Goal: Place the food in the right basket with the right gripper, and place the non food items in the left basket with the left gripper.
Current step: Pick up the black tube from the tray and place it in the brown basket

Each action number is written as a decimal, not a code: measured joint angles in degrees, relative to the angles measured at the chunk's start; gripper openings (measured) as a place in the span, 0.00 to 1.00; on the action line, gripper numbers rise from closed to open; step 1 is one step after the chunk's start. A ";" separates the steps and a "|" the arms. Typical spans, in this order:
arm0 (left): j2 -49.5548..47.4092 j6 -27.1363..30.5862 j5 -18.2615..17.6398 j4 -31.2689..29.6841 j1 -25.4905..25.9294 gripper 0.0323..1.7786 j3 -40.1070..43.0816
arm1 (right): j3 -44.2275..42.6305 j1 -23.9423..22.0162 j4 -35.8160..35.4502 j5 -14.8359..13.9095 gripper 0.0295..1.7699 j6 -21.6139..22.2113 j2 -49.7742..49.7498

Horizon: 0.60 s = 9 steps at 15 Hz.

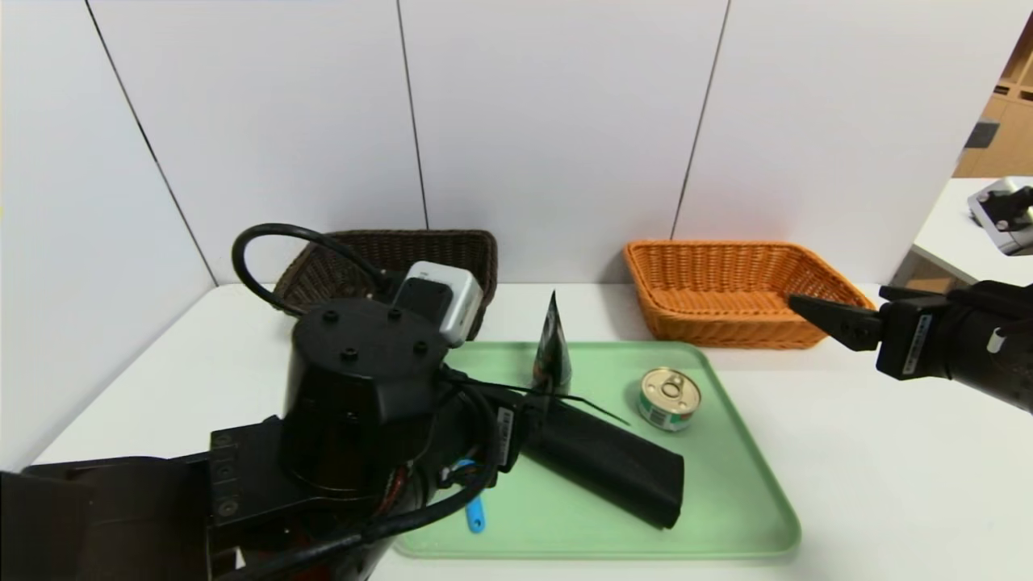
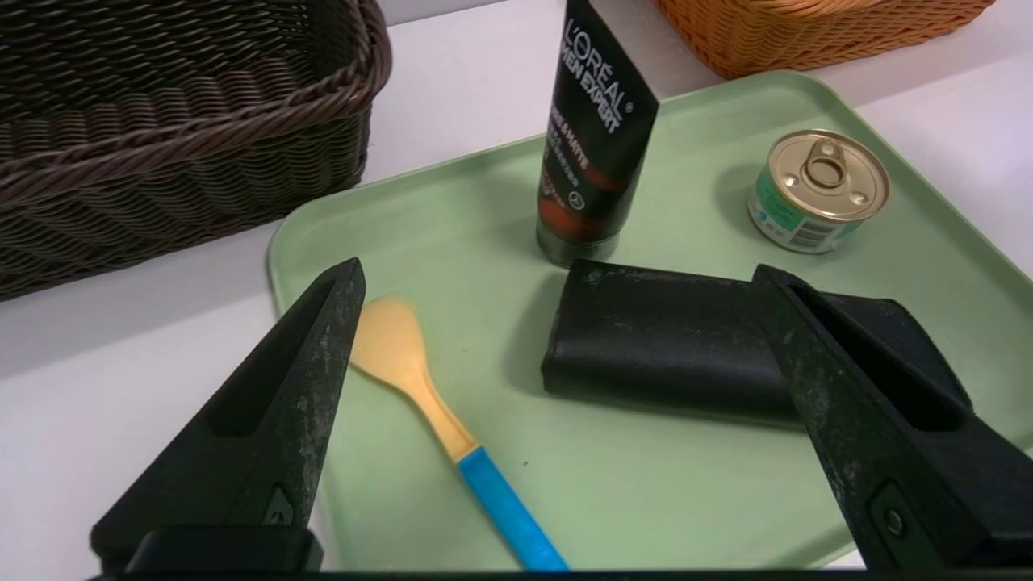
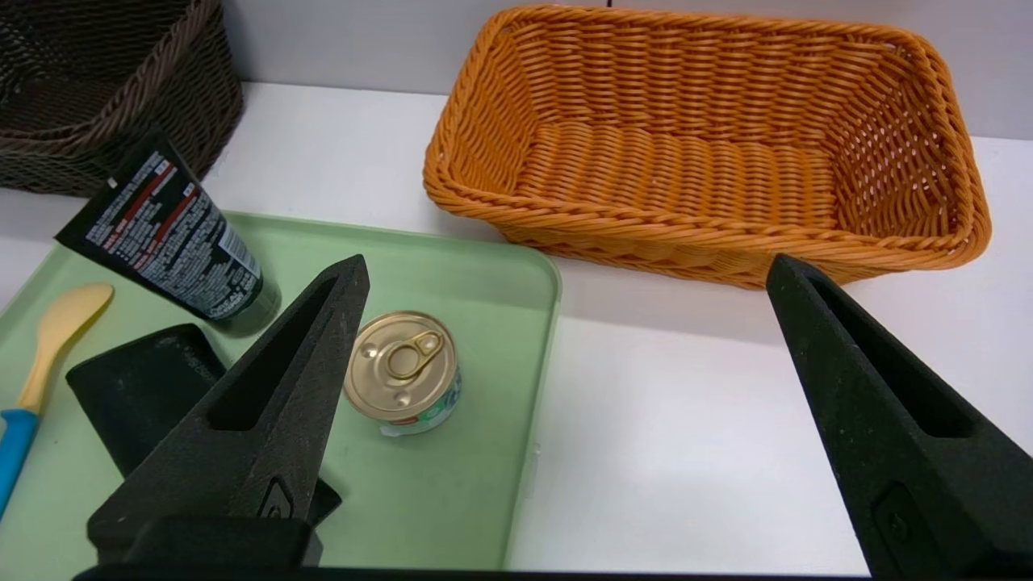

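I should next move my left gripper to the dark squeeze tube behind the black case and close it on the tube's lower body (image 1: pixel 552 361) (image 2: pixel 583 166), above its cap.
The tin can (image 1: pixel 669 399) stands upright on the green tray (image 1: pixel 726 500), on its right side. A dark squeeze tube (image 1: pixel 552 355) stands cap-down behind a long black case (image 1: pixel 613 464) lying flat. The yellow spoon with a blue handle (image 2: pixel 428 403) lies left of the case. My left gripper (image 2: pixel 558 270) hovers open and empty over the tray's left part, above the spoon and the case's end. My right gripper (image 1: pixel 839 298) hangs open and empty over the table right of the tray, in front of the orange right basket (image 1: pixel 726 323). The can (image 3: pixel 403 378) sits beside one right finger.
The dark brown left basket (image 1: pixel 452 238) stands at the back left, behind my left wrist (image 1: pixel 363 387), which hides the tray's left part in the head view. Both baskets look empty. A white wall runs behind them. Another table (image 1: pixel 960 234) stands far right.
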 joint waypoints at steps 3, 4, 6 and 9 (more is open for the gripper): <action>4.30 -0.26 2.23 0.00 -0.57 0.95 -3.86 | 0.20 -0.27 -0.07 -0.06 0.96 0.59 -0.20; 5.68 -0.63 2.46 0.00 -0.71 0.95 -5.16 | 0.35 -0.44 -0.02 -0.09 0.96 0.56 -0.41; 8.24 -1.71 2.62 0.00 -0.93 0.95 -6.89 | 0.83 -1.77 -0.07 0.02 0.96 0.48 -0.94; 12.19 -5.18 3.32 0.16 -1.04 0.95 -9.75 | 1.32 -3.83 0.20 0.44 0.96 0.39 -1.85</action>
